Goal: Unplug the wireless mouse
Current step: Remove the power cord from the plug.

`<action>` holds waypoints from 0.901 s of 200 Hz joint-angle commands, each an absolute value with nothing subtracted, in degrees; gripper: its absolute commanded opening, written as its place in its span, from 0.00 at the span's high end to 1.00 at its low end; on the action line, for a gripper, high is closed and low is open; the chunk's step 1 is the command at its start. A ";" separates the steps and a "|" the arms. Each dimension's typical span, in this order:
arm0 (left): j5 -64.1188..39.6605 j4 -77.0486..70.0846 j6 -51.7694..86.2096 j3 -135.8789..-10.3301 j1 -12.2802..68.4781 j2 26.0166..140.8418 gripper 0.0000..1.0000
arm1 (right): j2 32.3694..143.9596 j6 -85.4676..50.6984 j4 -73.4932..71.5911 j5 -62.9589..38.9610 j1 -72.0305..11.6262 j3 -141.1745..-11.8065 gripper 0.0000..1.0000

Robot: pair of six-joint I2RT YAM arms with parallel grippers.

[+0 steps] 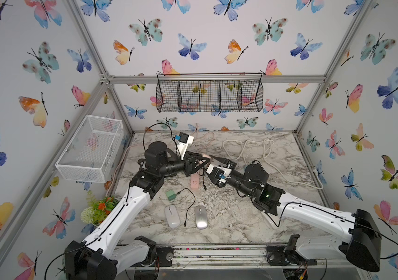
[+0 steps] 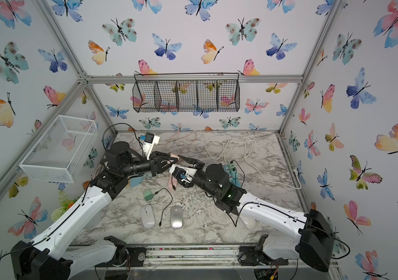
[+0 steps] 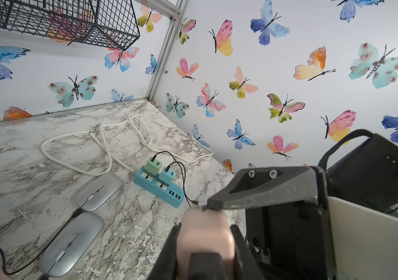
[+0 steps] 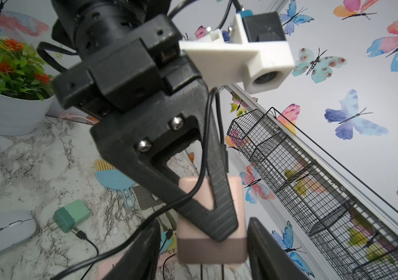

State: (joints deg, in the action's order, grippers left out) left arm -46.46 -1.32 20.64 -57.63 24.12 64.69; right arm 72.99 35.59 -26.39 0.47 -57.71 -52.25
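Observation:
The pink charger block itself is in my left gripper, so my right gripper will take it before my left gripper grips and pulls the black cable's plug [image 3: 205,267].
My left gripper [image 3: 205,228] holds a pink charger block [image 3: 202,240] clear of the table, shut on it. My right gripper [image 4: 202,254] faces it, open, one finger on each side of the block [image 4: 211,249] with gaps showing. In both top views the two grippers meet over the pink power strip [image 1: 194,180]. A black cable [image 4: 202,155] runs past the block; its ends are hidden. A white mouse [image 1: 172,215] and a silver mouse [image 1: 200,217] lie near the front with a loose black cable [image 1: 190,203] between them. Two more silver mice [image 3: 98,191] [image 3: 72,242] lie behind.
A teal power strip [image 3: 159,186] with two chargers and a coiled white cord [image 1: 248,148] lie at the back right. A green charger [image 1: 171,195] sits in front of the pink strip. A potted plant [image 1: 98,209], a white basket [image 1: 91,148] and a black wall basket [image 1: 208,95] stand around.

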 commanded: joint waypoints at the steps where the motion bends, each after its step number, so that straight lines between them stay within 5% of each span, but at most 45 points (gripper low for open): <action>1: -47.99 -2.03 20.84 -57.85 24.44 64.84 1.00 | 73.35 35.60 -28.26 -0.50 -58.18 -54.46 0.45; 91: -50.01 -1.70 20.39 -57.83 25.22 65.35 1.00 | 74.95 34.89 -28.13 -0.13 -58.36 -55.60 0.46; 150: -49.11 -1.24 20.09 -58.01 25.31 65.65 1.00 | 74.21 34.03 -28.56 0.68 -58.36 -54.94 0.62; 180: -47.98 -1.75 20.13 -58.01 25.25 64.58 0.58 | 73.24 32.55 -29.44 2.05 -58.36 -53.69 0.67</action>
State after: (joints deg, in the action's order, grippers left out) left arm -47.92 -0.54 20.95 -57.63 24.82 65.32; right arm 74.76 35.75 -26.22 0.71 -57.80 -53.89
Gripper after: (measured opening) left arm 0.300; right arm 0.449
